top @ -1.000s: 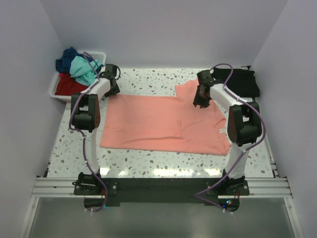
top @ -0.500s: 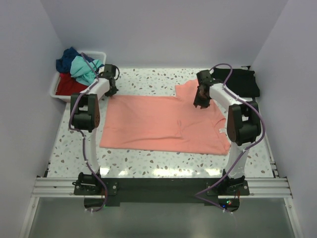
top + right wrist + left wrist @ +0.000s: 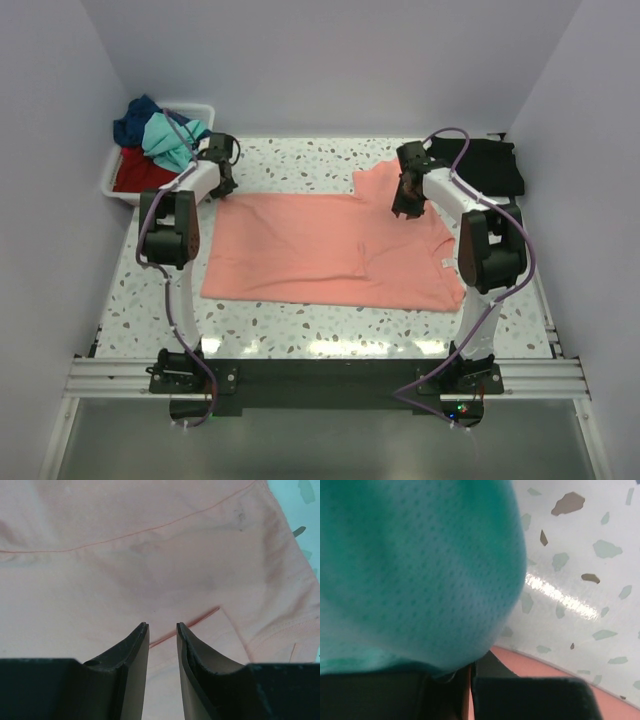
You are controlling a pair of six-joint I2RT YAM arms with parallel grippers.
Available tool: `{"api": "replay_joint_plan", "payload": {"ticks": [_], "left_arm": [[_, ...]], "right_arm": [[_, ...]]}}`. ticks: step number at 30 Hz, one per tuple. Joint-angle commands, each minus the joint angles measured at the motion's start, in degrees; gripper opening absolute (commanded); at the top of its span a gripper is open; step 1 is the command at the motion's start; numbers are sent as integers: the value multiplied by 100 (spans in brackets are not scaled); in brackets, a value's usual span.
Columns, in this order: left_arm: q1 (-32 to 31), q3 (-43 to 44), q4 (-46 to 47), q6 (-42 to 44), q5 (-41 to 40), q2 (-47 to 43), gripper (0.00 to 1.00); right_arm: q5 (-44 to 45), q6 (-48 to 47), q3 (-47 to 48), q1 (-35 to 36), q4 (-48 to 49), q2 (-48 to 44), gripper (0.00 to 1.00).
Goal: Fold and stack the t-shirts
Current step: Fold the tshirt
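My right gripper is to grab the far sleeve's outer corner point(image 3: 395, 164) on the salmon-pink t-shirt next, the one closest to the folded black t-shirt.
The salmon-pink t-shirt point(image 3: 320, 245) lies spread flat on the speckled table. My right gripper point(image 3: 405, 205) hangs just above its far right part, near a sleeve seam. In the right wrist view the right gripper point(image 3: 162, 625) has its jaws a little apart and empty over the pink cloth point(image 3: 150, 555). My left gripper point(image 3: 222, 165) is at the shirt's far left corner, beside the bin. In the left wrist view, teal cloth point(image 3: 410, 570) covers most of the picture; the left gripper point(image 3: 471, 667) shows only a thin slit. The folded black t-shirt point(image 3: 490, 165) lies far right.
A white plastic bin point(image 3: 108, 185) at the far left holds the teal t-shirt point(image 3: 170, 140), the navy one point(image 3: 135, 115) and the red one point(image 3: 135, 172). White walls close in the table on three sides. Speckled tabletop point(image 3: 580, 555) shows beyond the teal cloth.
My left gripper has shifted slightly nearer and to the left, toward the bin. The right gripper and the pink shirt have barely moved.
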Motion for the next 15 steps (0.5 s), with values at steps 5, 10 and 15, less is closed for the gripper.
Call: {"api": "replay_joint_plan", "payload": {"ticks": [5, 10, 15], "left_arm": [[-256, -366, -130, 345, -87, -724, 0], [-397, -560, -104, 354, -122, -1075, 0], [-511, -814, -148, 275, -201, -1435, 0]], "right_arm": [[509, -106, 328, 30, 132, -218, 33], [799, -203, 749, 30, 324, 19, 34], [1168, -457, 1617, 13, 405, 633, 36]]}}
